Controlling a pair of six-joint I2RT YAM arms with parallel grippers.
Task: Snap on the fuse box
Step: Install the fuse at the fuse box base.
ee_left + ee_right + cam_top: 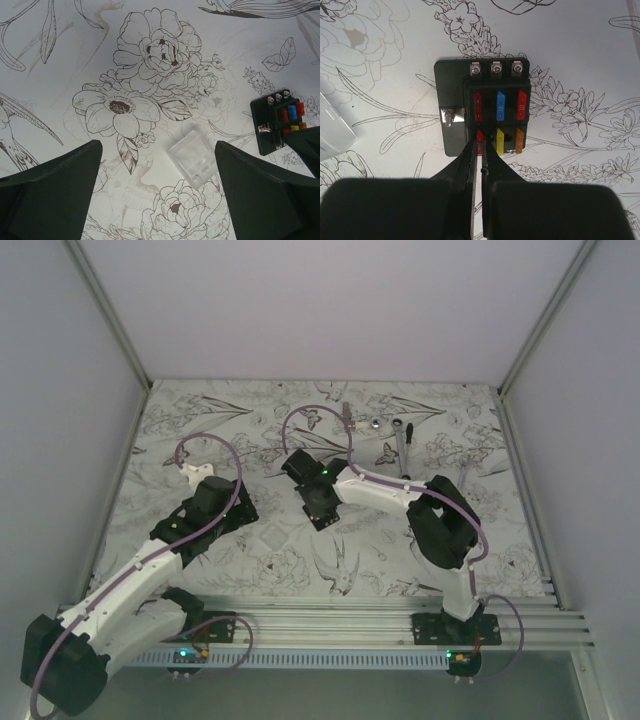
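Next, my left gripper closes on the opposite sides (273, 536) (194, 159) of the clear plastic cover, because this cover goes onto the fuse box.
The fuse box (487, 112) is a black square block with red, blue, yellow and orange fuses, lying flat on the flower-print mat; it also shows in the left wrist view (276, 121). My right gripper (481, 137) is closed down to a thin gap, its tips at a red fuse (479, 134) in the box's near row. A clear plastic cover (192, 156) lies on the mat left of the box, its edge in the right wrist view (332, 131). My left gripper (157, 190) is open and empty, hovering over the cover.
A silver ratchet wrench (402, 447) and small metal parts (372, 423) lie at the back of the mat. The right arm (440, 520) reaches to the middle and the left arm (150, 570) stands at the left. Grey walls enclose the table.
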